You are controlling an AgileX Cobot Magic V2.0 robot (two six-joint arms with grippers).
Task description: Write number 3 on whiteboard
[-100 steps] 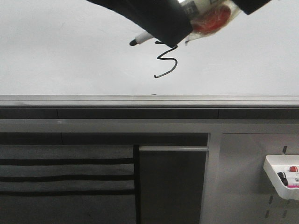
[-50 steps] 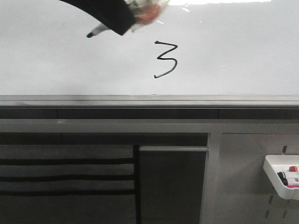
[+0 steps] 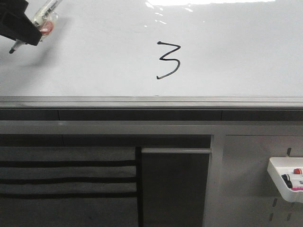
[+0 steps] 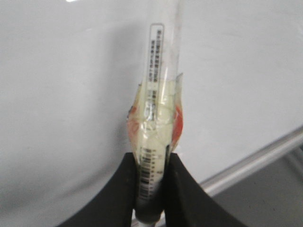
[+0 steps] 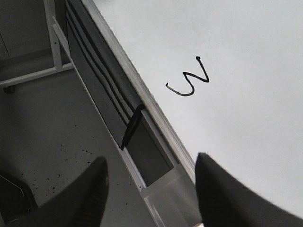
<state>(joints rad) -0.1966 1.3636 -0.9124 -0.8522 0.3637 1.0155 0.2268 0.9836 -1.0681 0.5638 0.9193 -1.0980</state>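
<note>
The robot's left gripper should release the tape-wrapped marker against the whiteboard, high above the dark slatted panel (image 3: 26,36).
A black hand-drawn number 3 (image 3: 169,60) stands on the glossy whiteboard (image 3: 236,56), above its grey bottom rail (image 3: 151,101). It also shows in the right wrist view (image 5: 188,79). My left gripper (image 3: 22,28) is at the far upper left, well away from the digit, shut on a tape-wrapped marker (image 3: 41,21) whose black tip (image 3: 13,49) is off the board. In the left wrist view the jaws (image 4: 150,163) clamp the marker (image 4: 154,113). My right gripper (image 5: 150,168) is open and empty, apart from the board.
Below the rail are a dark slatted panel (image 3: 66,177) and a grey pegboard (image 3: 255,189). A white tray (image 3: 284,182) with spare markers hangs at the lower right. The floor (image 5: 47,132) shows in the right wrist view.
My left gripper has moved left across the board with the marker, from over the 3 to the upper left corner. The full digit is now uncovered.
</note>
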